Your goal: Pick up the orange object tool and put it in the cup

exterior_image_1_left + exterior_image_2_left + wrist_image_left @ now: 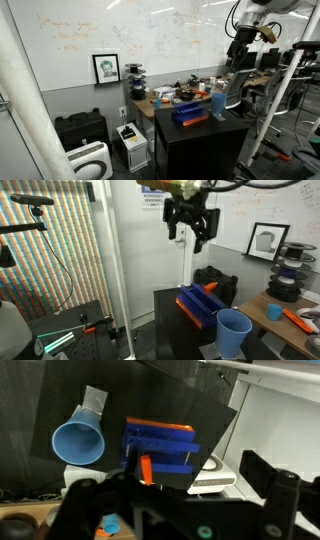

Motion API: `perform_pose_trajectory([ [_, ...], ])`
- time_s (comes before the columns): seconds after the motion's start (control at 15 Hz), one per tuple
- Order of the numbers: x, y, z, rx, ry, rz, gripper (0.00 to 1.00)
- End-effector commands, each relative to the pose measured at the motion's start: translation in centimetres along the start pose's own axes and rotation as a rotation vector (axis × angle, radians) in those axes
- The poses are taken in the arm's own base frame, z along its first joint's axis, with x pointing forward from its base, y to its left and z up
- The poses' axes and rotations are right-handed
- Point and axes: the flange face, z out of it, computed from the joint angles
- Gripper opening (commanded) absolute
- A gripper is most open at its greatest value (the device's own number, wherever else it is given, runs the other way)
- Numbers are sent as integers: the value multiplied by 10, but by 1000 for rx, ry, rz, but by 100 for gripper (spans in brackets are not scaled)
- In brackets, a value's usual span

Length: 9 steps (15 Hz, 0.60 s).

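My gripper will close on the orange tool's handle (201, 99) (148, 478), the part that sticks up above the dark-blue box.
The orange tool (145, 468) stands upright in the flat dark-blue box (160, 445) on the black table (60, 390). The tall light-blue cup (80, 442) stands beside the box, apart from it, with its mouth facing the wrist camera. Both exterior views show the box (190, 113) (200, 305) and the cup (218, 103) (234, 332). My gripper (190, 225) hangs high above the table, open and empty, far from the tool. In the wrist view only its dark fingers (190, 510) show along the bottom edge.
A white appliance (210, 475) (130, 140) sits on the floor beside the table. A cluttered wooden desk (165, 100) (262, 310) stands behind, with another orange item (300, 318) on it. A whiteboard wall (150, 35) is at the back.
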Motion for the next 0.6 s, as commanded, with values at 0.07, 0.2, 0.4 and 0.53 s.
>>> perform_pose_trajectory([
  [0.07, 72, 43, 49, -29, -54, 26, 100],
  [0.2, 97, 42, 76, -31, -76, 12, 100],
  [0.4, 133, 27, 114, -40, -117, -28, 100],
  [0.53, 150, 17, 138, -46, -150, -53, 100],
])
